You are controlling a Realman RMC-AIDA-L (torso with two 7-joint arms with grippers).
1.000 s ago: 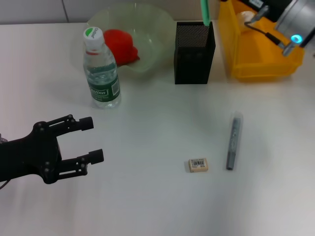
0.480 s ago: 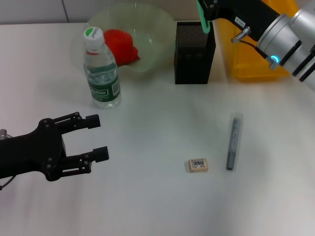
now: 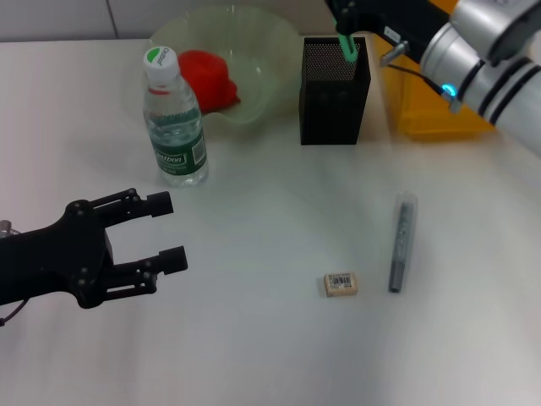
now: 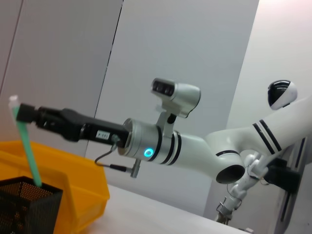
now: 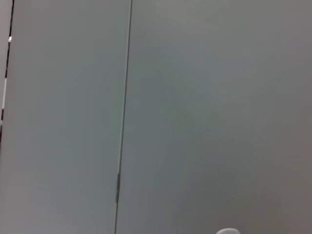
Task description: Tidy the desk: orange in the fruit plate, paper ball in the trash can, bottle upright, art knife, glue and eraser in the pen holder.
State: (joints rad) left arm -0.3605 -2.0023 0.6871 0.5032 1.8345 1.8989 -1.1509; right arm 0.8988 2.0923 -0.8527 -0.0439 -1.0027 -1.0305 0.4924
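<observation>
Next, I release the green stick from my right gripper in the pen holder [image 3: 312, 54], along the side facing the fruit plate.
My right gripper [image 3: 345, 24] is shut on a slim green stick [image 3: 348, 47], either the art knife or the glue, whose lower end dips into the black mesh pen holder [image 3: 334, 97]. The left wrist view shows the same green stick [image 4: 30, 156] held above the pen holder [image 4: 29, 207]. A grey pen-shaped tool [image 3: 401, 241] and the eraser [image 3: 341, 284] lie on the table. The bottle [image 3: 173, 118] stands upright. The reddish orange [image 3: 207, 78] sits in the pale green fruit plate [image 3: 270, 59]. My left gripper [image 3: 167, 230] hovers open at lower left. The paper ball is hidden.
The yellow trash can [image 3: 423, 114] stands right of the pen holder, partly covered by my right arm [image 3: 482, 51]. The white table [image 3: 270, 203] lies bare between the bottle and the grey tool.
My right arm has swung left and down, bringing the green stick from above the holder's rim into its opening. The left gripper has crept slightly right.
</observation>
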